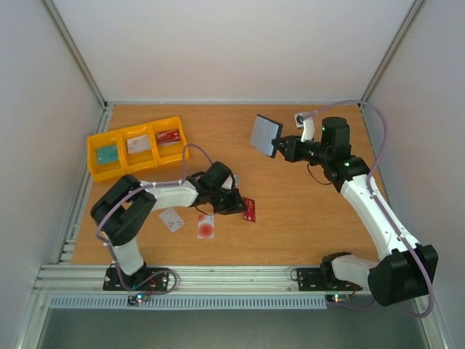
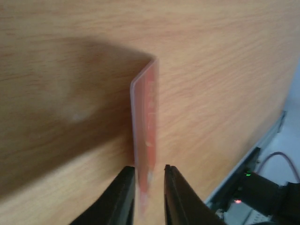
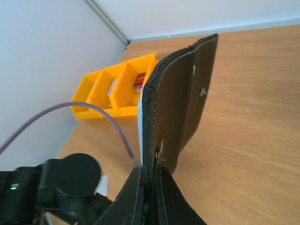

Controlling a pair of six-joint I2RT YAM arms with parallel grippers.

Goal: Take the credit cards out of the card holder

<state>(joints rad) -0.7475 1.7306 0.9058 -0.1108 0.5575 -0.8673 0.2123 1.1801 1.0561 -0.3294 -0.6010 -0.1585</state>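
The open black card holder, now upright above the table's back, will be released by my right gripper, which will let it go on the bare table (image 1: 252,175) just behind the dark red card.
My right gripper (image 1: 280,147) is shut on the lower edge of the black card holder (image 1: 266,134) and holds it open and upright above the back of the table. In the right wrist view the holder (image 3: 183,103) rises from the closed jaws of that gripper (image 3: 151,168). My left gripper (image 1: 238,206) is low over the table with the dark red card (image 1: 249,209) at its tips. In the left wrist view that card (image 2: 146,117) stands edge-on between the slightly parted jaws of the left gripper (image 2: 150,168), with a gap on its right side. The white card with a red circle (image 1: 206,226) and the white card with small red marks (image 1: 172,219) lie flat nearby.
A yellow three-compartment bin (image 1: 91,154) stands at the back left and holds a teal, a whitish and a red card; it also shows in the right wrist view (image 3: 101,89). White walls enclose the table. A metal rail (image 1: 218,276) runs along the near edge.
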